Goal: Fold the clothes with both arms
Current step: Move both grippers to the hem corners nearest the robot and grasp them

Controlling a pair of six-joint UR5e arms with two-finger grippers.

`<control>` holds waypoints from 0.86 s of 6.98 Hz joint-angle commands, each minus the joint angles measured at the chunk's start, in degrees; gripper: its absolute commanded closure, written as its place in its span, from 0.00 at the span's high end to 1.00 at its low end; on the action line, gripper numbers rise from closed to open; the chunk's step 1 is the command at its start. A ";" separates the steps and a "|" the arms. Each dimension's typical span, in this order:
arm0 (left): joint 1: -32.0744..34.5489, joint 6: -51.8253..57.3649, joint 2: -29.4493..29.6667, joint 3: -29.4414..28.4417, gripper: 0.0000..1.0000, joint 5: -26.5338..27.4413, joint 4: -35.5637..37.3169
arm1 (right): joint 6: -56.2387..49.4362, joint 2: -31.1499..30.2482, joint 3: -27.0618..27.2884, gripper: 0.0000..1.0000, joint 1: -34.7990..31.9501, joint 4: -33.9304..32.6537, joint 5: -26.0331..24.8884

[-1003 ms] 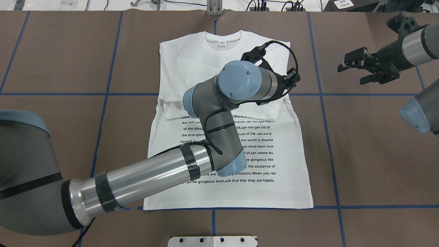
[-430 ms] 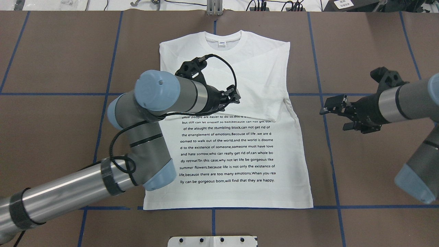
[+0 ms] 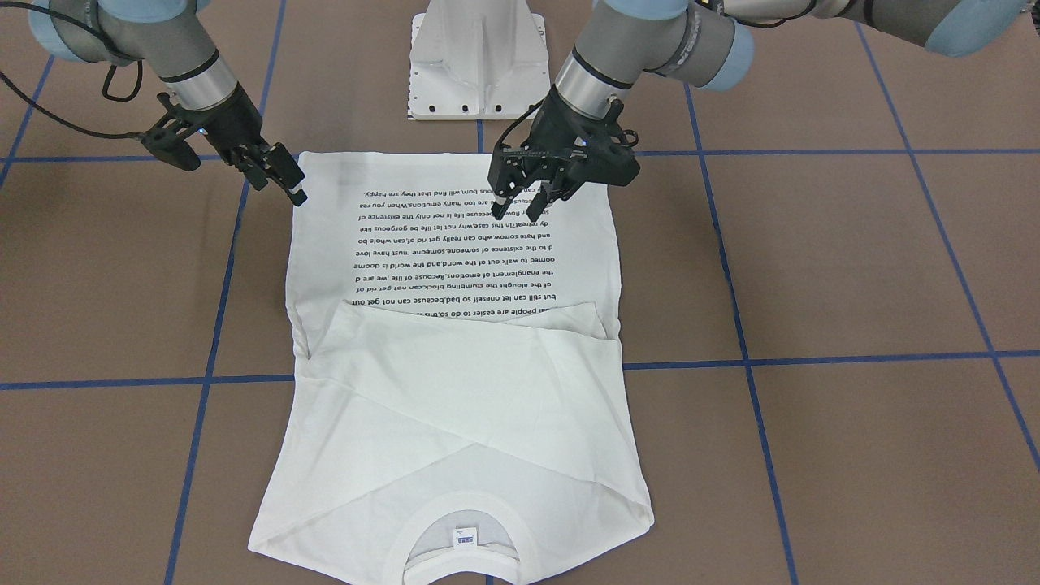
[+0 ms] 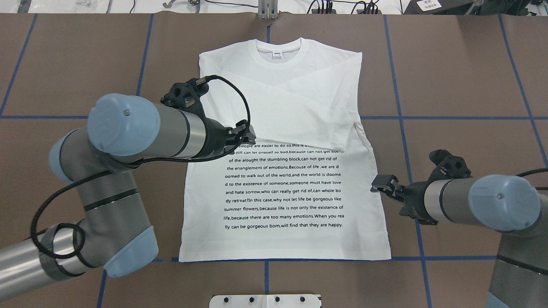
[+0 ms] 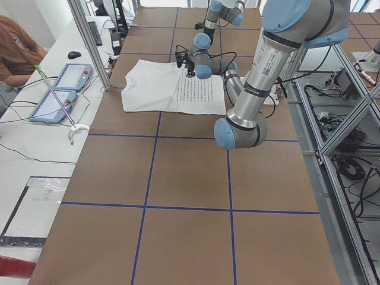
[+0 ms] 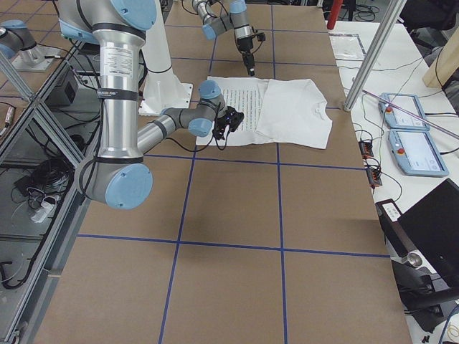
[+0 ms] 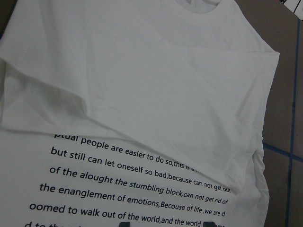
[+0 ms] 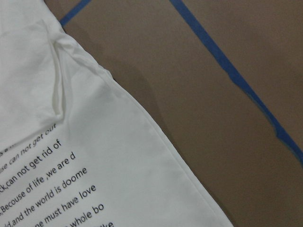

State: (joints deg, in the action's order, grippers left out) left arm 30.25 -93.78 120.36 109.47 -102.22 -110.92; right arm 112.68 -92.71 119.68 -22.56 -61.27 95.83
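Next, I move my right gripper to the T-shirt's hem corner (image 3: pixel 314 155) nearest the printed word "happy" and close it there.
The white long-sleeved T-shirt (image 4: pixel 295 188) lies flat, text side up, with both sleeves folded across the chest and the collar (image 4: pixel 278 53) at the far end. My left gripper (image 4: pixel 246 136) hovers open over the shirt's left part, at the top lines of text; the front-facing view shows it (image 3: pixel 532 199) with fingers spread and nothing held. The left wrist view looks down on the folded sleeves (image 7: pixel 142 94). My right gripper (image 4: pixel 384 193) hangs open just off the shirt's right edge, also empty (image 3: pixel 280 183). The right wrist view shows that edge (image 8: pixel 156 132) and brown table.
The robot's white pedestal base (image 3: pixel 479 65) stands at the near table edge behind the hem. Blue tape lines (image 4: pixel 411 171) grid the brown table. Beyond the far edge a person (image 5: pixel 15 50) sits at a side bench with two tablets (image 5: pixel 59 89).
The left arm has swung back left across the shirt, from its right shoulder to its left part. The right arm has come down and inward to the shirt's right edge.
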 commanded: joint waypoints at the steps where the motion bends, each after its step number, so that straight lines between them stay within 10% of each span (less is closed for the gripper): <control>1: -1.41 -2.44 -5.39 5.75 0.62 -0.09 2.99 | 7.87 -0.10 0.99 0.98 6.81 -3.23 -4.59; 6: -7.84 -8.96 -9.62 6.37 0.63 -0.61 2.99 | 13.53 -2.30 0.55 0.95 12.98 -3.76 -5.04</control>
State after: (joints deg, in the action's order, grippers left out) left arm 23.21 -101.74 111.06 115.42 -102.85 -107.93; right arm 125.67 -94.79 120.35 -10.22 -65.01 90.81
